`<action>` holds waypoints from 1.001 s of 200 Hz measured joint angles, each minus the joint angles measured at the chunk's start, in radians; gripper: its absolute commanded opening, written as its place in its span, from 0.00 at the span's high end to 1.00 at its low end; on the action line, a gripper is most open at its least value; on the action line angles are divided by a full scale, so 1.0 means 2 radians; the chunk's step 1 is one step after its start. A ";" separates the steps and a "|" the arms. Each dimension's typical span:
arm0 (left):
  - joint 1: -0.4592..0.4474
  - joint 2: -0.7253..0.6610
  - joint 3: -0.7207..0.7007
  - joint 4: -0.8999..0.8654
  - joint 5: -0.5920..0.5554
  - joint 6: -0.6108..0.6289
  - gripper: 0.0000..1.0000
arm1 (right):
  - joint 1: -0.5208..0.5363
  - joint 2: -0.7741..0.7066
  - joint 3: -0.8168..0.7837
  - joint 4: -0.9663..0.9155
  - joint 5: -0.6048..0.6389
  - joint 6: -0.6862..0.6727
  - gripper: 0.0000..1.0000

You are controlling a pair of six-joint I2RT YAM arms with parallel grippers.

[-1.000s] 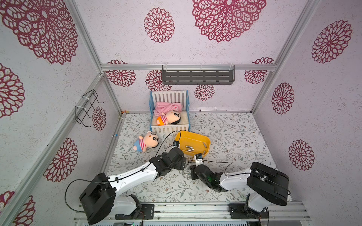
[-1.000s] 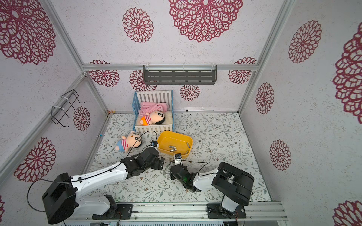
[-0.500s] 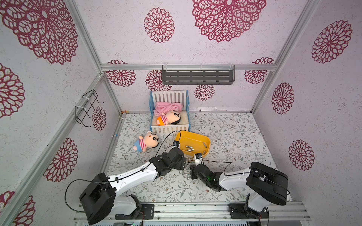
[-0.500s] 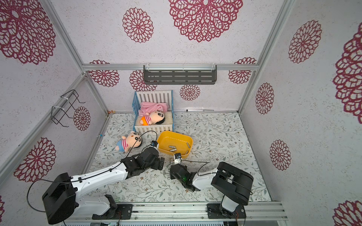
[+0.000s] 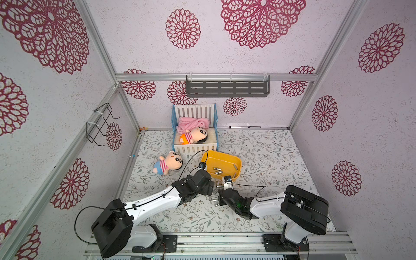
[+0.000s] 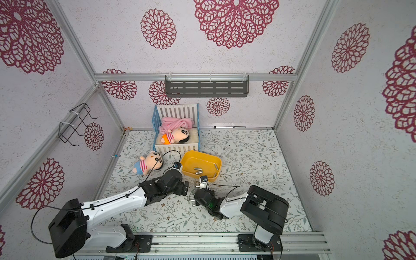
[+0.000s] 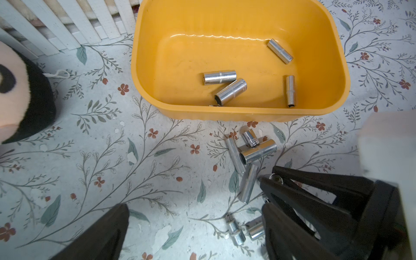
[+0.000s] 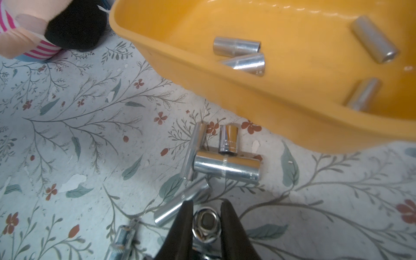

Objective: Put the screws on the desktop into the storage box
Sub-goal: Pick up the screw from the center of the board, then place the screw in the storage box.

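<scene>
The socket, now low over the cluster of sockets, will be let go by my right gripper inside the yellow storage box (image 5: 230, 167) (image 8: 351, 48), beside the rear socket farthest from the crib.
The yellow storage box (image 5: 225, 153) (image 6: 202, 153) sits mid-desktop (image 5: 270, 162) in both top views, with several silver sockets (image 7: 219, 77) lying inside it. Several more sockets (image 7: 257, 153) (image 8: 226, 167) lie in a cluster on the desktop just in front of the box's near wall (image 8: 247, 101). My right gripper (image 8: 206, 225) (image 5: 219, 197) is shut on one socket, seen end-on between its black fingers, low over that cluster. Beside it my left gripper (image 7: 195, 234) (image 5: 210, 188) stands open, its fingers wide apart over bare desktop. Two sockets (image 7: 236, 231) lie near its right finger.
A plush doll (image 5: 167, 163) lies left of the box, close to the left arm. The white-and-blue crib (image 5: 195, 148) with another doll stands right behind the box. A grey shelf (image 5: 227, 89) hangs on the back wall, a wire rack (image 5: 101, 123) on the left wall.
The right arm has shifted very slightly over the socket cluster. The left arm and the box have stayed where they were.
</scene>
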 measured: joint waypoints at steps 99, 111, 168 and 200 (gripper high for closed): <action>0.000 0.000 0.000 0.000 0.009 0.004 0.03 | -0.006 -0.148 0.000 -0.056 0.037 -0.036 0.84; 0.000 0.000 0.000 0.000 0.013 0.006 0.03 | -0.019 -0.157 0.003 -0.060 0.031 -0.044 0.84; 0.000 0.000 0.000 0.000 0.027 0.012 0.03 | -0.121 -0.129 0.055 -0.068 -0.011 -0.075 0.83; 0.000 0.000 0.000 0.000 0.032 0.013 0.03 | -0.163 -0.086 0.082 -0.071 -0.039 -0.087 0.81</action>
